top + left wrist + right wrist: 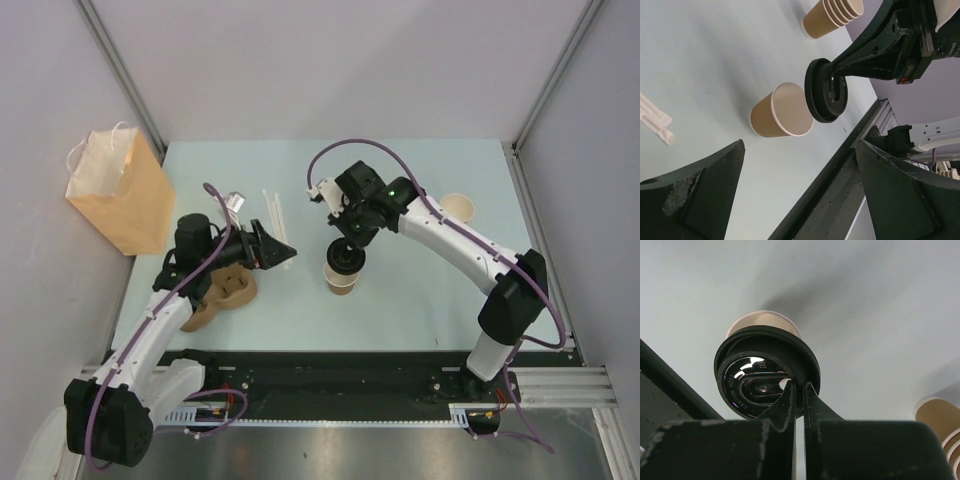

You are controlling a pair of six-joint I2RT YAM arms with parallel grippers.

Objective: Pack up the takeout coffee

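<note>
The robot's right gripper will let go of the black lid, now held just above the cup, on the open rim of the tan paper cup (342,271) (763,342).
A tan paper cup (340,279) stands open and upright at the table's middle; it also shows in the left wrist view (775,116) and the right wrist view (762,320). My right gripper (346,243) is shut on the rim of a round black lid (344,258) and holds it just above the cup, apart from the cup's rim. The lid (826,91) and its "caution hot" top (757,385) show clearly between the right gripper's tips (800,386). My left gripper (284,254) is open and empty, left of the cup, jaws wide apart (800,144).
A brown paper bag (118,195) stands at the far left. A pulp carrier tray (222,297) lies below my left gripper. A stack of lidless cups (457,207) (832,17) (940,420) sits at the right. White stirrers (272,210) lie behind. A black rail (330,375) lines the near edge.
</note>
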